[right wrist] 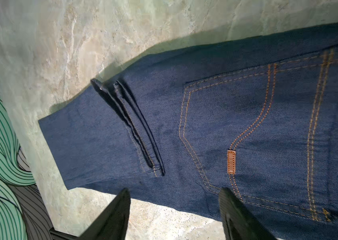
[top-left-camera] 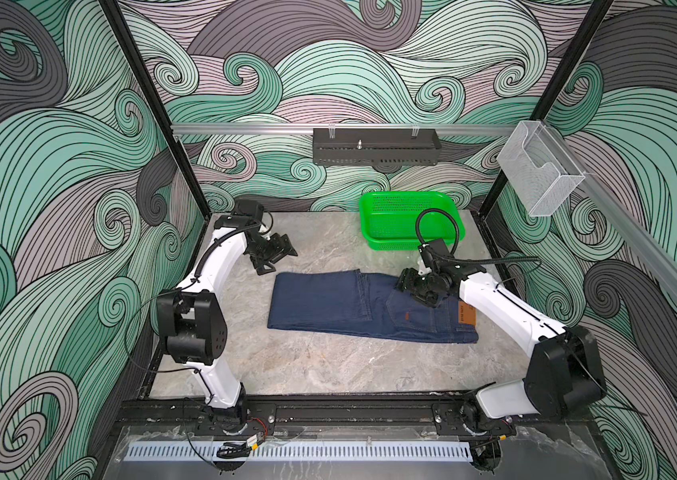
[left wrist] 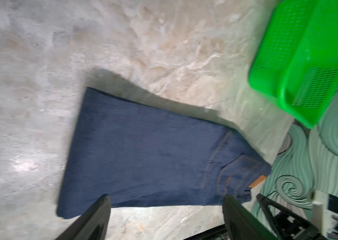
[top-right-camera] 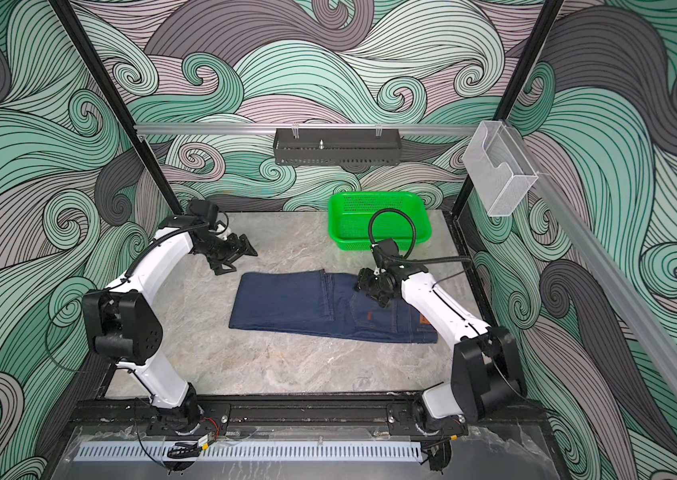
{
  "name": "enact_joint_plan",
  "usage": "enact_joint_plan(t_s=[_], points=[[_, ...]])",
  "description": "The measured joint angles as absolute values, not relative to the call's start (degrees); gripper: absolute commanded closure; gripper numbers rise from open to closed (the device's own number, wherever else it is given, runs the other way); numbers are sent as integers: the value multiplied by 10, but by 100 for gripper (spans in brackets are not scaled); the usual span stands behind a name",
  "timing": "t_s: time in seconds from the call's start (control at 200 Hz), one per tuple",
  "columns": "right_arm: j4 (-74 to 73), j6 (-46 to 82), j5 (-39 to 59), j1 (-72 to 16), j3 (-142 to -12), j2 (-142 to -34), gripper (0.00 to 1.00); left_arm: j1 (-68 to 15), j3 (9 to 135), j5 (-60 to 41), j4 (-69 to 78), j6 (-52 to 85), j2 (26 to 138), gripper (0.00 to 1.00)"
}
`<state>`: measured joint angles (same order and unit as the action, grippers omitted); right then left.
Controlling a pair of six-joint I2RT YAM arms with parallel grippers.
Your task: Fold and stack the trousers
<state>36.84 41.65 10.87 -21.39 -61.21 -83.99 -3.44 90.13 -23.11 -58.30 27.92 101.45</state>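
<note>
The trousers will be gripped by my left gripper, which will close on the middle of the folded edge (top-left-camera: 273, 297) (left wrist: 74, 150), at the end opposite the tan waistband patch.
The trousers (top-left-camera: 328, 303) (top-right-camera: 295, 303) are dark navy jeans with orange stitching. They lie folded flat in the middle of the marble table (top-left-camera: 328, 374), with the tan waistband patch (top-left-camera: 467, 313) at the right end. My left gripper (top-left-camera: 280, 262) (top-right-camera: 237, 262) hangs open just behind the trousers' left end, holding nothing. In the left wrist view only the table shows between the left gripper's (left wrist: 166, 197) fingers, beside the trousers (left wrist: 143, 155). My right gripper (top-left-camera: 413, 291) (top-right-camera: 370, 291) hovers open over the back pocket. In the right wrist view the right gripper (right wrist: 174, 190) is empty above the edge of the trousers (right wrist: 226, 124).
A green perforated basket (top-left-camera: 407, 220) (top-right-camera: 374, 220) (left wrist: 301, 62) stands at the back right of the table. A black tray (top-left-camera: 376, 151) hangs on the rear rail. A clear holder (top-left-camera: 536, 174) is fixed to the right rail. Patterned walls enclose the table.
</note>
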Motion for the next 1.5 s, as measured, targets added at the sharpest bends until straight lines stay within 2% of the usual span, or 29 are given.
enact_joint_plan(t_s=[0.27, 0.65, 1.221, 1.456, 1.501], points=[[371, 407, 84, -220, -612, -855, 31, -10, 888, -225, -649, 171, 1070, 11], [364, 393, 86, -224, -603, -858, 32, -3, 854, -209, -667, 127, 1135, 11], [274, 444, 169, -342, -611, -1000, 30, 39, 845, -204, -667, 124, 1139, 11], [246, 468, 177, -347, -615, -1030, 36, 41, 845, -204, -666, 124, 1139, 12], [244, 471, 178, -347, -619, -1037, 41, 41, 845, -205, -666, 124, 1139, 12]])
